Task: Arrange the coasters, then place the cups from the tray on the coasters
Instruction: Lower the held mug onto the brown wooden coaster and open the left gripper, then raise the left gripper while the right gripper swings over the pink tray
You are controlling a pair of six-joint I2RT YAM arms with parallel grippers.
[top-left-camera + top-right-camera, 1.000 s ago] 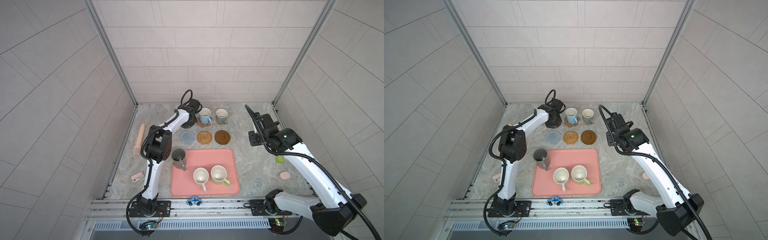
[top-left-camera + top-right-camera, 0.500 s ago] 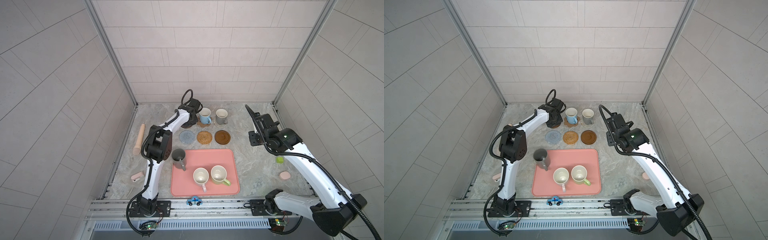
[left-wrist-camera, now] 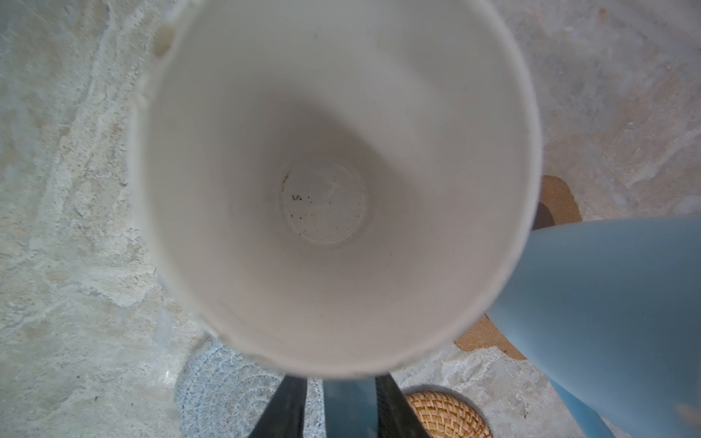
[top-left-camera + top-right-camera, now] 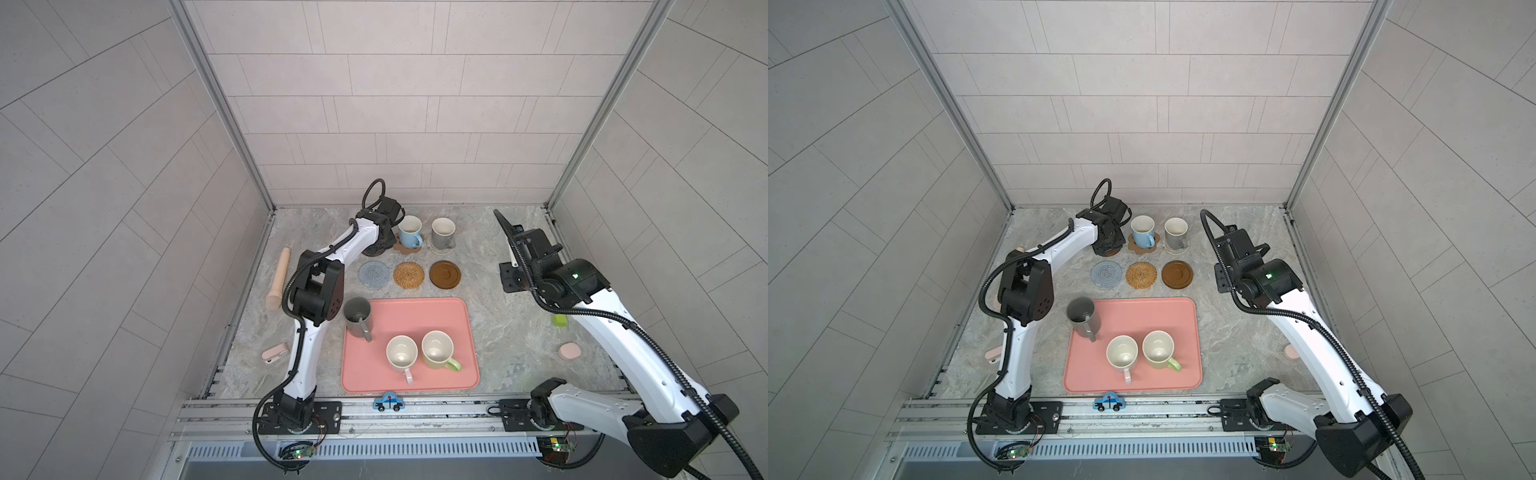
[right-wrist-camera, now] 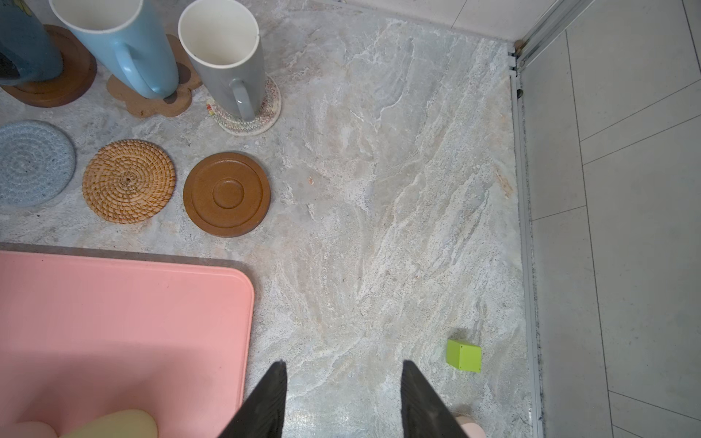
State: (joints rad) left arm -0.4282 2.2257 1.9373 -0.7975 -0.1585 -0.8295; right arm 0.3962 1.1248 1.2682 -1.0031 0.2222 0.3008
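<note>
I need to move my right gripper to the yellow-green cup's handle (image 4: 454, 365) on the pink tray next and close it there.
My left gripper (image 3: 339, 383) hangs over a dark blue cup (image 3: 322, 189) on a dark brown coaster (image 5: 64, 83) at the back left. Its jaws straddle the handle, open, one finger clear of it. A light blue cup (image 4: 410, 232) stands on the paw coaster (image 4: 405, 249), a grey cup (image 4: 442, 232) on the cream one (image 4: 442, 250). The grey-blue (image 4: 374, 273), rattan (image 4: 409, 274) and brown (image 4: 445, 274) coasters are bare. The tray (image 4: 415, 316) holds a pink-handled cup (image 4: 402, 353) and a yellow-green cup (image 4: 438, 351); the dark grey cup (image 4: 357, 318) is at its left corner. My right gripper (image 5: 343, 364) is open over bare table.
A wooden rolling pin (image 4: 279, 277) and a small pink object (image 4: 275, 353) lie along the left wall. A green block (image 4: 559, 321) and a pink disc (image 4: 569, 351) sit under the right arm. A toy car (image 4: 389, 402) rests on the front rail.
My left jaws have eased open around the dark blue cup's handle. My right arm has shifted slightly to the right, and the cups and coasters stay where they were.
</note>
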